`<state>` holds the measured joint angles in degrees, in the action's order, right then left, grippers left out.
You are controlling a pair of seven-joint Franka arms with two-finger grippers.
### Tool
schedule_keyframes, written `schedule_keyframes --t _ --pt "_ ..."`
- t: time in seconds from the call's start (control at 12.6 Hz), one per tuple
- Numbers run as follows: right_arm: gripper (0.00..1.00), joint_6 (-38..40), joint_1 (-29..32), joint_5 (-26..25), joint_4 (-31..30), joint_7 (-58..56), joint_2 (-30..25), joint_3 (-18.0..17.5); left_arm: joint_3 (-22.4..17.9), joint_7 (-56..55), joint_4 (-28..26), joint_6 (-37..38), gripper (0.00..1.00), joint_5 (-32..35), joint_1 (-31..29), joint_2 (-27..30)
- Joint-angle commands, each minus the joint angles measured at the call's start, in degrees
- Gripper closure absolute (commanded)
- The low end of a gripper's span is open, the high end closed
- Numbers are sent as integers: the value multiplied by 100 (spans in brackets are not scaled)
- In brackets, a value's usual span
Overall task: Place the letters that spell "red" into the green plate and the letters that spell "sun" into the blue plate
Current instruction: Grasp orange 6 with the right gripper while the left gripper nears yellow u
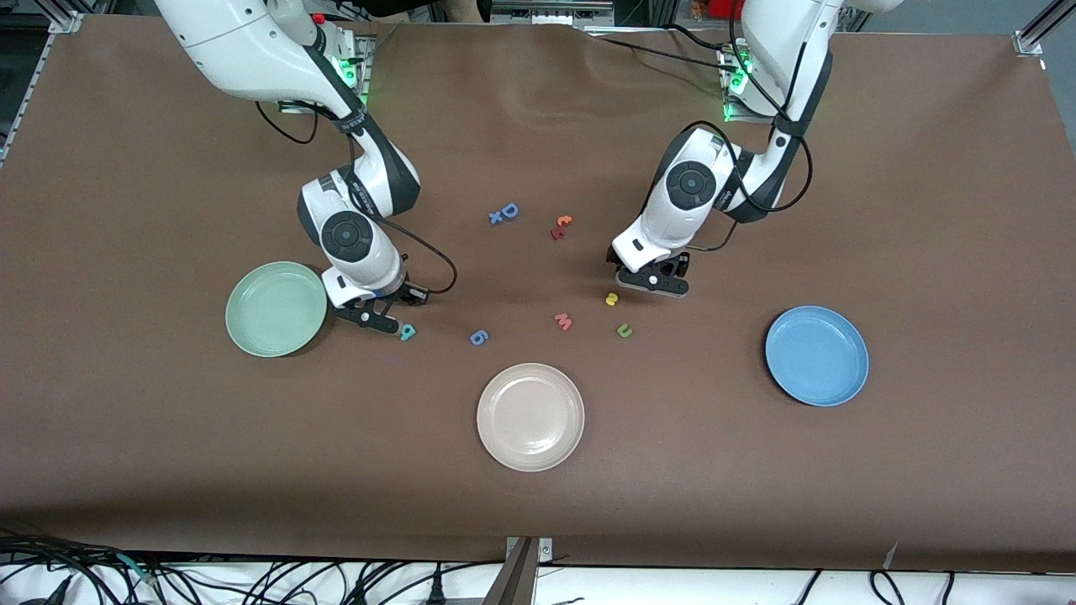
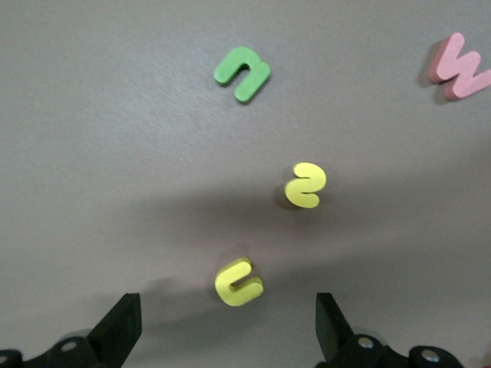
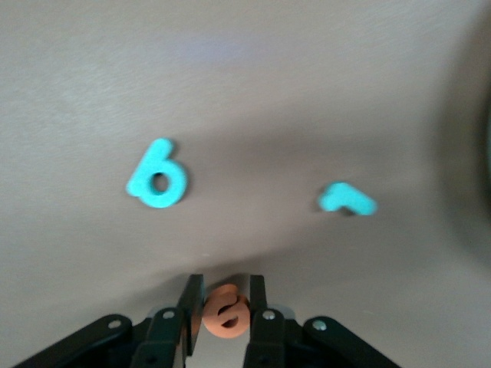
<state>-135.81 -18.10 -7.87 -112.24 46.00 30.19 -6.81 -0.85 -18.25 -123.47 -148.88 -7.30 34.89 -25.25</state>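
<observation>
The robot's right gripper should release the orange e inside the green plate [image 1: 251, 311], between the plate's middle and the rim farthest from the teal d.
My right gripper [image 3: 225, 285] [image 1: 380, 318] is down at the table beside the green plate [image 1: 276, 308], shut on the orange e [image 3: 225, 311]. The teal d [image 3: 157, 184] [image 1: 408, 332] and the thin teal r [image 3: 347, 199] lie on the cloth close by. My left gripper [image 2: 228, 333] [image 1: 654, 284] hangs low and open, with the yellow n [image 2: 239, 282] on the table between its fingers, untouched. The yellow s [image 2: 306, 185] [image 1: 612, 298] and green u [image 2: 242, 73] [image 1: 624, 330] lie a little nearer the front camera. The blue plate [image 1: 816, 355] sits toward the left arm's end.
A cream plate [image 1: 530, 416] lies near the front edge at mid-table. A blue 6-like letter [image 1: 478, 337] and a pink m [image 1: 563, 321] [image 2: 460, 67] lie between the two grippers. A blue D [image 1: 508, 212] and a small orange c [image 1: 564, 221] lie toward the bases.
</observation>
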Motion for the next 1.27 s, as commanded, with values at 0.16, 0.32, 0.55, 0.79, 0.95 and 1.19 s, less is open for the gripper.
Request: schedule_keyframes --t 0.16,0.32,0.55,0.79,0.95,1.19 --pt "77 1179 61 5 -44 -1687 -795 951 -73 -118 -81 -334 0 -61 115 -93" --pt "77 1145 104 14 -44 -2636 -752 1539 -73 -126 -81 -553 0 -61 123 -216" --pt "77 874 832 538 -70 -4033 -462 1692 -73 -126 -90 -607 1 -61 150 -261" --pt "76 312 1097 1252 -79 -4898 30 1700 -73 -135 -90 -607 9 -61 158 -270" --pt "75 91 1107 1253 -79 -4925 198 1700 -73 -135 -90 -607 19 -61 167 -270" --pt "34 46 1107 1253 -70 -4917 216 1700 -82 -336 -133 -607 37 -61 263 -261"
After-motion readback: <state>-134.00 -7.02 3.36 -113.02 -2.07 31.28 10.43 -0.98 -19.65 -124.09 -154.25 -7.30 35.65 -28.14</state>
